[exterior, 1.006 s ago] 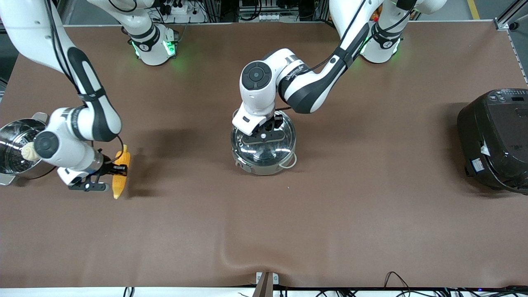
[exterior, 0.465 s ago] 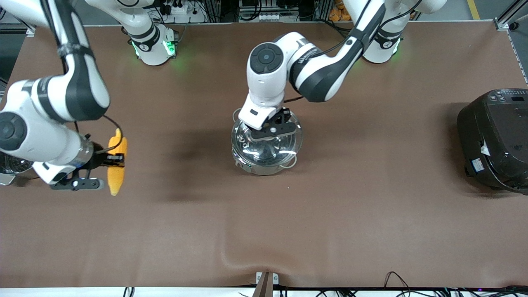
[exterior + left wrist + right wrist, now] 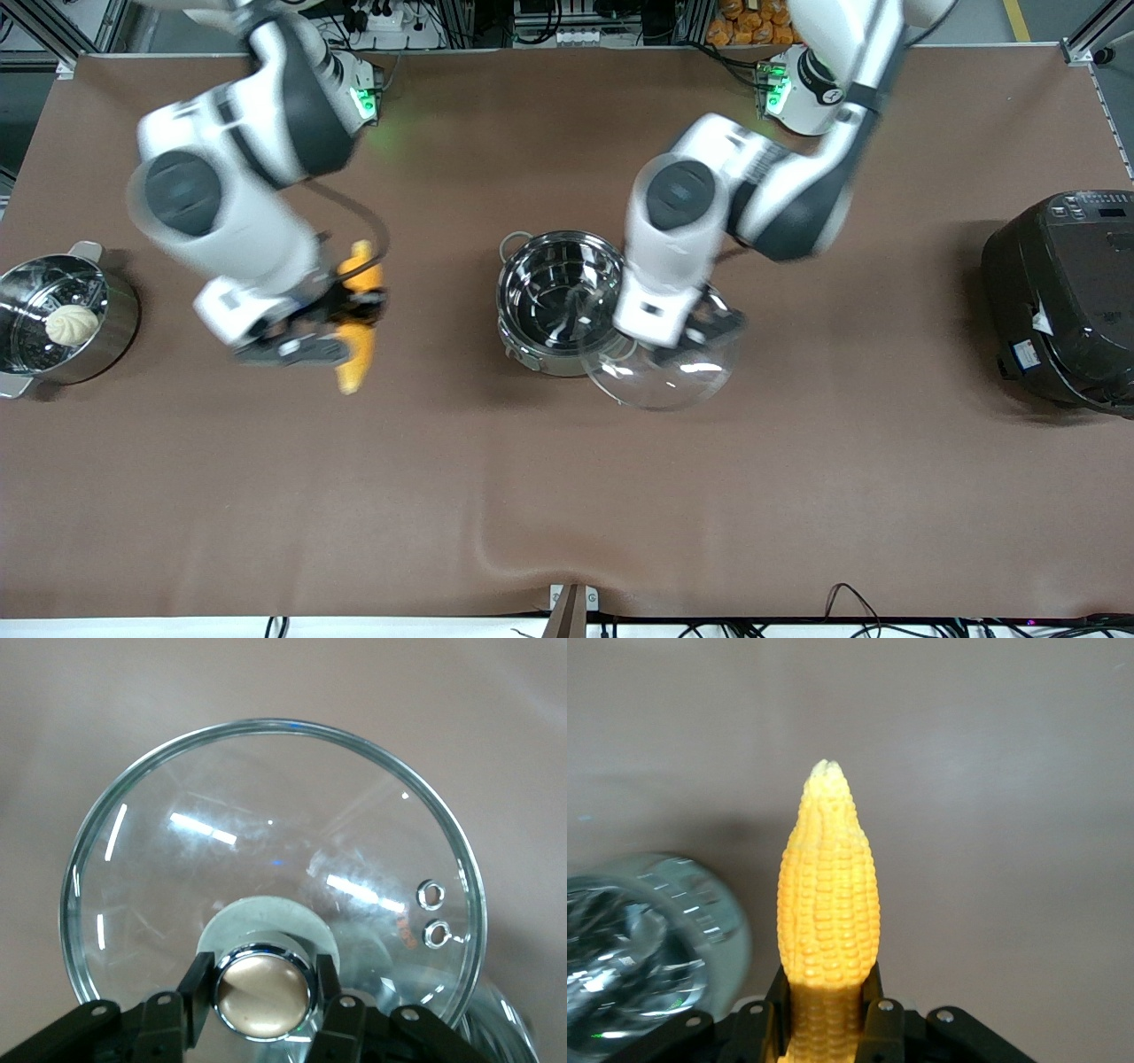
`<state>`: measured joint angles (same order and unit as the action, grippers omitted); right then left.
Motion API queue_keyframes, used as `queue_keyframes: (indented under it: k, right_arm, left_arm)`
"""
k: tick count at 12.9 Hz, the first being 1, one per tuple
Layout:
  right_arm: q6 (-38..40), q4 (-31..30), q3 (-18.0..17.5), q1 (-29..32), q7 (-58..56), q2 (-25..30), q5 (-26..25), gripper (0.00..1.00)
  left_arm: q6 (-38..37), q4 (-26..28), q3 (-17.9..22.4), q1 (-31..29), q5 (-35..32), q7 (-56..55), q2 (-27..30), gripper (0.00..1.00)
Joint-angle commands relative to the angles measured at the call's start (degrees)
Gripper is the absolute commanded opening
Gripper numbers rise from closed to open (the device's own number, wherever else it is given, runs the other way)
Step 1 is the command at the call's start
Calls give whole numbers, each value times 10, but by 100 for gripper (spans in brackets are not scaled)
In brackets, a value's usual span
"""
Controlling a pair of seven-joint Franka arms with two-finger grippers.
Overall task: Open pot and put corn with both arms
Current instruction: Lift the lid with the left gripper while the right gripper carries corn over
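Note:
The robot's right gripper will release the corn inside the open steel pot (image 3: 568, 310) (image 3: 622, 973) at the middle of the table.
The steel pot (image 3: 542, 297) stands open and empty at the middle of the table. My left gripper (image 3: 702, 330) is shut on the knob (image 3: 262, 992) of the glass lid (image 3: 664, 379) and holds the lid in the air, off the pot toward the left arm's end and partly over its rim. The left wrist view shows the lid (image 3: 266, 850) and my left gripper (image 3: 262, 994) with both fingers against the knob. My right gripper (image 3: 341, 317) is shut on the corn (image 3: 359, 332) above the table, between the steamer and the pot. In the right wrist view the corn (image 3: 828, 904) stands out of my right gripper (image 3: 828, 1020), with the pot (image 3: 642, 961) blurred beside it.
A steel steamer pot (image 3: 120, 306) with a white bun (image 3: 71, 325) stands at the right arm's end of the table. A large black rice cooker (image 3: 1063, 301) stands at the left arm's end. The brown cloth has a ridge near the front edge (image 3: 496, 554).
My left gripper lifted the lid off the pot and carried it toward the left arm's end. My right gripper lifted the corn off the table and carried it toward the pot.

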<state>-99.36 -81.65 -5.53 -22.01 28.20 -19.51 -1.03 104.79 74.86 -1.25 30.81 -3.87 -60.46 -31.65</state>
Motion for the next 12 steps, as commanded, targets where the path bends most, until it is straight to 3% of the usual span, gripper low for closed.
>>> queue_keyframes:
  k: [1,3,5,8,12]
  right_arm:
    - [-14,23,13,-80,89,-11,-5,0]
    - [-47,23,22,-138,124,-32,-7,0]
    - [-65,25,63,-200,149,-61,-9,0]
    - [-72,17,72,-237,156,-88,-18,0]
    - [-176,-22,83,-260,157,-124,-15,0]
  left_arm:
    - [-11,12,-3,-50,7,-1,11,0]
    - [-16,37,-2,-87,3,5,15,0]
    - [-15,45,-2,-113,3,5,12,0]
    - [9,85,-3,-142,1,7,26,0]
    - [126,227,-7,-167,1,8,97,0]
